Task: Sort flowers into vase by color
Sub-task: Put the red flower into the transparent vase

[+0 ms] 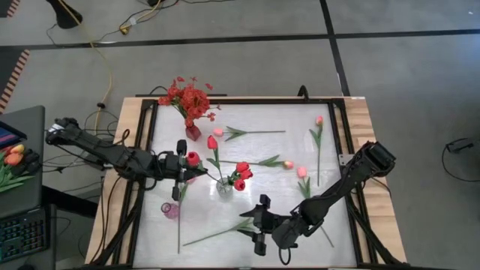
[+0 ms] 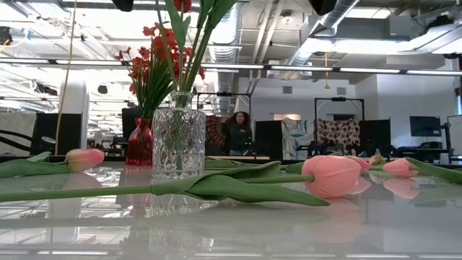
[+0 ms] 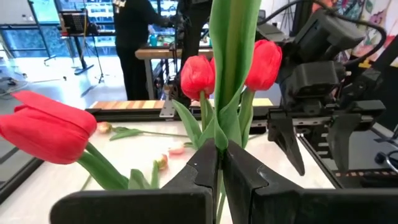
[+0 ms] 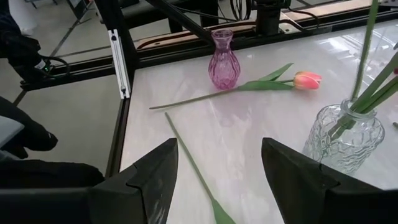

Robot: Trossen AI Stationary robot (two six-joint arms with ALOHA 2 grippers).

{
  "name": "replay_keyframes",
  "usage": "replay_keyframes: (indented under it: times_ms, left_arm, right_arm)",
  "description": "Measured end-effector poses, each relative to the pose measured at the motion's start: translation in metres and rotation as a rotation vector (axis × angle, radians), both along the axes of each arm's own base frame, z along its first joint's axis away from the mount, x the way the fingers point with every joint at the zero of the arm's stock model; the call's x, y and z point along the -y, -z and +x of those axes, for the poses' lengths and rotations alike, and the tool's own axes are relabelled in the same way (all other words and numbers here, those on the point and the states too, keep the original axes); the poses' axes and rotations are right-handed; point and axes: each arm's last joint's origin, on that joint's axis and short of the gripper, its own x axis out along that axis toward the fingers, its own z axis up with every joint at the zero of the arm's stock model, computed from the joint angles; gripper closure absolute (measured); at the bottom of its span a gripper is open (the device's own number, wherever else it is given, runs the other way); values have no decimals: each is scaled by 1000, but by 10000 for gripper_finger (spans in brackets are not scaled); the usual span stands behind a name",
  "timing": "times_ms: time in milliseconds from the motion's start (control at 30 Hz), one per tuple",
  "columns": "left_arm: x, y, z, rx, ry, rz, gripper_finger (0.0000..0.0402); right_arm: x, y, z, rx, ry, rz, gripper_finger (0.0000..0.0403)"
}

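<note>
My left gripper releases the red tulip next in the clear glass vase (image 1: 224, 187), among the other red tulips.
My left gripper (image 1: 184, 161) is shut on a red tulip (image 1: 193, 158), just left of the clear glass vase (image 1: 223, 186), which holds red tulips (image 1: 241, 174). My right gripper (image 4: 217, 155) stands open near the table's front, over a green stem (image 4: 186, 155) that lies flat; it touches nothing. A pink tulip (image 4: 308, 79) lies on the table beside the small purple vase (image 4: 223, 60). A red vase (image 1: 193, 133) at the far left holds a spray of red blossoms (image 1: 187, 97). Several more pink tulips (image 1: 302, 172) lie on the right half of the table. My left gripper pinches the red tulip's green stem (image 3: 219, 134) between its two fingers (image 3: 199, 168). The fingers come in level from the table's left and lie across the stem. The stem stands upright in the hold, running up out of the wrist view; its lower end is hidden behind the fingers.
Black frame rails (image 1: 142, 165) run along the table's edges. A desk with a keyboard and more flowers (image 1: 15, 159) stands left of the table. People (image 2: 238, 130) show in the room beyond. The clear glass vase stands between the two grippers, right of the purple vase (image 1: 171, 210).
</note>
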Motion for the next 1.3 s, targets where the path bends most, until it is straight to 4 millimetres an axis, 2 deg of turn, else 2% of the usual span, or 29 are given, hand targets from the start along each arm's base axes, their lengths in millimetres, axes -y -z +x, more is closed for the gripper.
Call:
replay_keyframes:
  times_ms: [367,1000,1300]
  left_arm:
    - [-1,-1,3,21,-7,10,400]
    - [-3,22,28,-90,-29,24,400]
    - [1,42,45,-170,-20,48,400]
  right_arm:
    - [0,0,0,-2,-2,0,145]
    - [0,1,0,-7,-1,-3,145]
    - [0,2,-1,-17,0,-10,145]
